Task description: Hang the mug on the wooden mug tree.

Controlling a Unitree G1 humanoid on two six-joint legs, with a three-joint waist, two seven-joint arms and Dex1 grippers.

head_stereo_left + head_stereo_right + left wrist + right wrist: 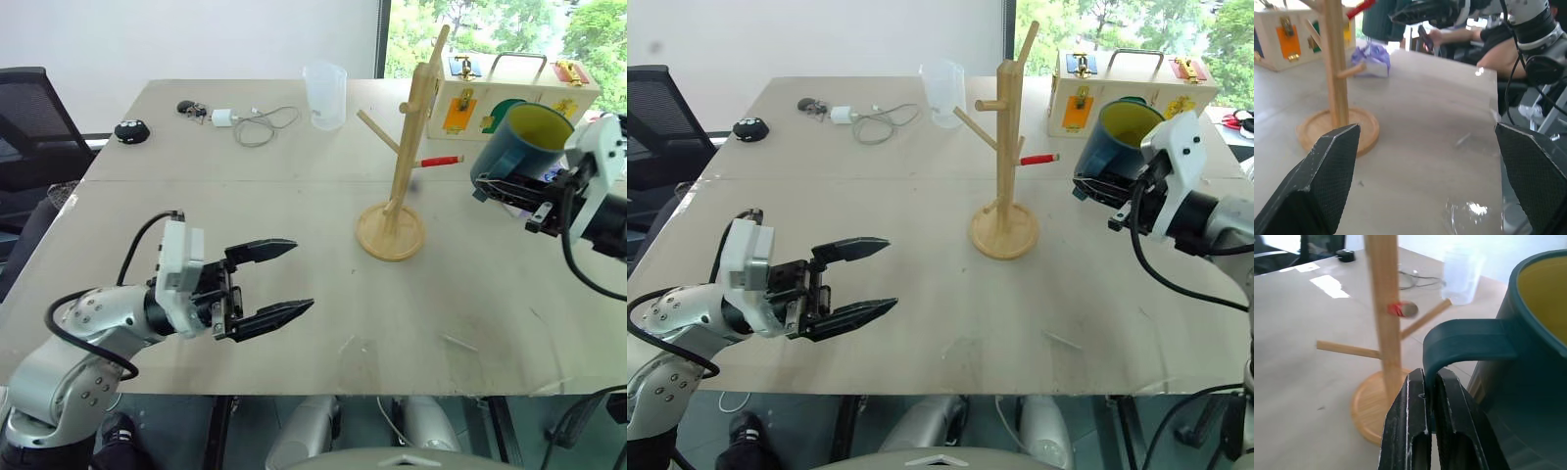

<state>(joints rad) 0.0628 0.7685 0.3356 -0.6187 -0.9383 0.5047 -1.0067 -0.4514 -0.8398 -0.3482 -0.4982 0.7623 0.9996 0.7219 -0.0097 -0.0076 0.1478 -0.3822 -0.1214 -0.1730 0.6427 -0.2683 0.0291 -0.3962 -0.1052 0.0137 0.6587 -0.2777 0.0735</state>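
Note:
The mug, still in the air beside the tree, will hang by its handle from the red-tipped peg (437, 190) (1411, 340), close against the tree's pole, where my right gripper will let go of it.
The teal-blue mug (524, 142) with its yellow inside hangs in the air over the table's right side, tilted, to the right of the wooden mug tree (407, 147). My right gripper (1431, 382) is shut on the mug's loop handle (1469, 335), and the tree's pole (1385, 308) stands just beyond it. The tree rests upright on its round base (390, 232) at mid-table, with bare angled pegs, one red-tipped (441, 160). My left gripper (302, 275) is open and holds nothing. It hovers level over the near left of the table, pointing toward the tree.
A clear measuring cup (325, 95) stands behind the tree, and a wooden latch board box (509, 98) sits at the back right. A charger with cable (257, 124), keys and a small black object lie at the back left. A black chair (29, 117) stands left of the table. A person (1488, 44) sits past the right edge.

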